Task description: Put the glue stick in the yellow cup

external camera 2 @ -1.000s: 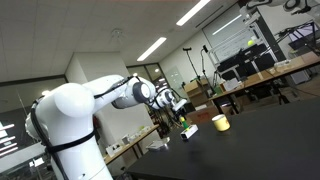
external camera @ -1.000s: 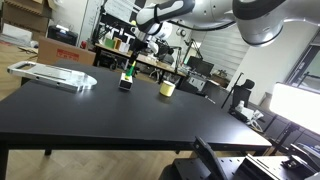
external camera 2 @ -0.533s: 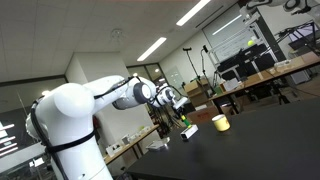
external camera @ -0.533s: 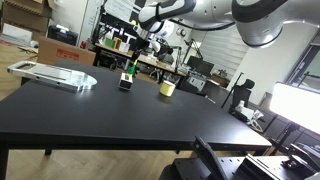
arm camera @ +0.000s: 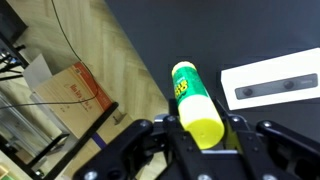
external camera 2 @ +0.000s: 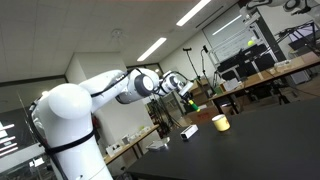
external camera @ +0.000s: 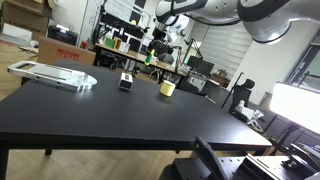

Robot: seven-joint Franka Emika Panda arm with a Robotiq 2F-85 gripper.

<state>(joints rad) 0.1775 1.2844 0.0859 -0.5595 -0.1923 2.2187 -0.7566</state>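
Observation:
The glue stick, now held in the air over the table, will be let go by my gripper inside the yellow cup (external camera: pixel 168 86), which stands near the low white box.
My gripper (arm camera: pixel 205 140) is shut on the glue stick (arm camera: pixel 195 105), a yellow-green cylinder with green print, its yellow end toward the wrist camera. In both exterior views the gripper (external camera: pixel 156 48) (external camera 2: pixel 186 95) holds the stick (external camera 2: pixel 190 103) in the air above the black table (external camera: pixel 120 115). The small pale-yellow cup (external camera: pixel 167 88) (external camera 2: pixel 220 123) stands upright on the table, below and to one side of the gripper. The cup does not show in the wrist view.
A low white block with a dark strip (external camera: pixel 126 81) (external camera 2: pixel 188 131) (arm camera: pixel 272 85) lies on the table near the cup. A silver flat plate (external camera: pixel 55 75) sits far left. A cardboard box (arm camera: pixel 75 90) stands on the floor beyond the table edge.
The gripper has lifted the glue stick off the table beside the white block and carried it up and toward the cup's side. The cup and block have not moved.

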